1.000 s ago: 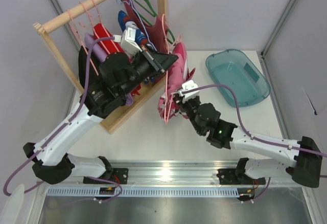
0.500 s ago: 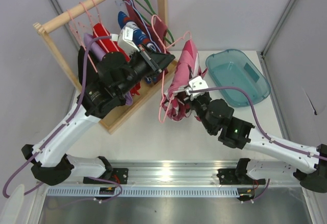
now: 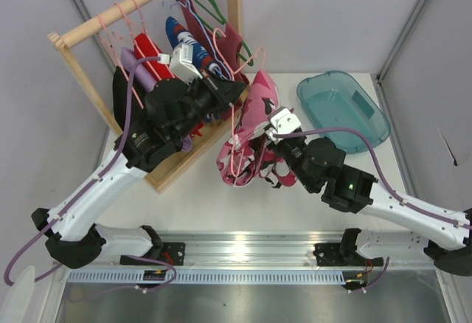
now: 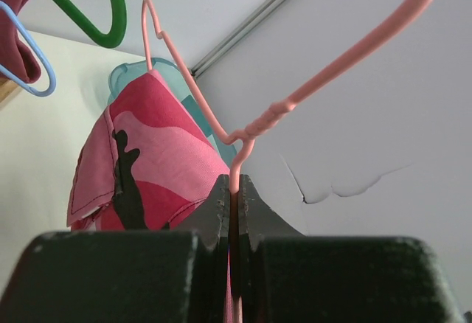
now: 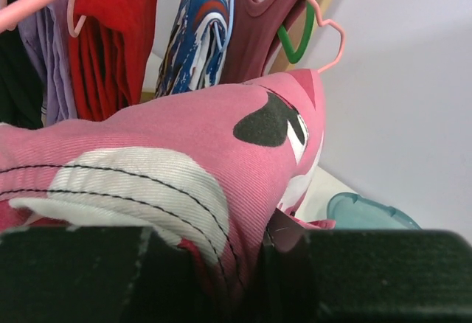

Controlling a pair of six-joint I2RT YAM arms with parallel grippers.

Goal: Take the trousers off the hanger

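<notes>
My right gripper is holding a fold of the trousers, and they still bunch around the hanger's lower end beyond it, so it should open and take the trousers' cloth closer to the hanger (image 3: 251, 133).
The trousers (image 3: 257, 127), bright pink with red, white and black patches, hang on the pale-pink hanger (image 3: 235, 167) above the table, right of the rack. My left gripper (image 3: 233, 93) is shut on the hanger's wire (image 4: 243, 146) just below its hook; the trousers (image 4: 162, 157) hang beyond the jaws. My right gripper (image 3: 271, 148) is shut on a bunched fold of the trousers (image 5: 221, 153), which fill its wrist view. The hanger's hook (image 5: 333, 39) shows above the cloth.
A wooden rack (image 3: 96, 24) at the back left carries several hangers with a plain red garment (image 5: 110, 43), a blue-white-red one (image 5: 199, 39) and a green hanger (image 5: 295, 43). A teal bin (image 3: 369, 127) sits at the right.
My right gripper has moved right and nearer with the trousers, lifting the cloth and spreading it along the hanger. My left gripper stays shut on the hanger, shifted slightly.
</notes>
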